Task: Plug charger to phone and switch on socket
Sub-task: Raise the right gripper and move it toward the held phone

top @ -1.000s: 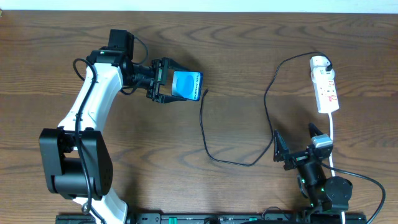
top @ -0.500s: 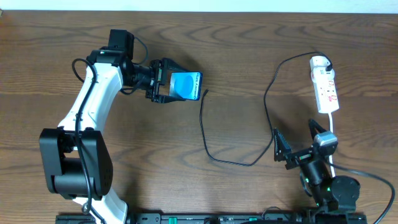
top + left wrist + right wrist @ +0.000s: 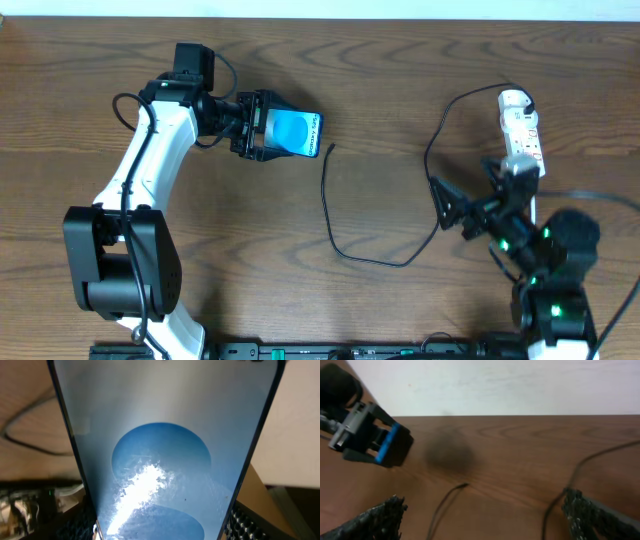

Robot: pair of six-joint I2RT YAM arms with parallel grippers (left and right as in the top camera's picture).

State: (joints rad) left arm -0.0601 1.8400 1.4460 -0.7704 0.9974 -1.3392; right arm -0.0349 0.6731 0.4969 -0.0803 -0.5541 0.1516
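My right gripper needs to next move to the phone's loose end (image 3: 314, 134) (image 3: 398, 446), which sticks out from my left gripper, and close on it there.
My left gripper (image 3: 262, 128) is shut on the phone (image 3: 296, 133), whose blue screen fills the left wrist view (image 3: 160, 460). The phone is tilted and held at the upper middle of the table. The charger's black cable (image 3: 345, 250) lies curved on the table; its connector tip (image 3: 331, 149) lies just right of the phone and also shows in the right wrist view (image 3: 462, 485). The plug (image 3: 524, 101) sits in the white socket (image 3: 522, 135) at the far right. My right gripper (image 3: 462, 200) is open and empty, raised left of the socket, facing the cable.
The socket's white cord (image 3: 534, 210) runs down toward my right arm's base. The table's far edge meets a white wall (image 3: 495, 385).
My right gripper has risen and moved up the table toward the socket and cable. My left gripper with the phone has shifted slightly up and left.
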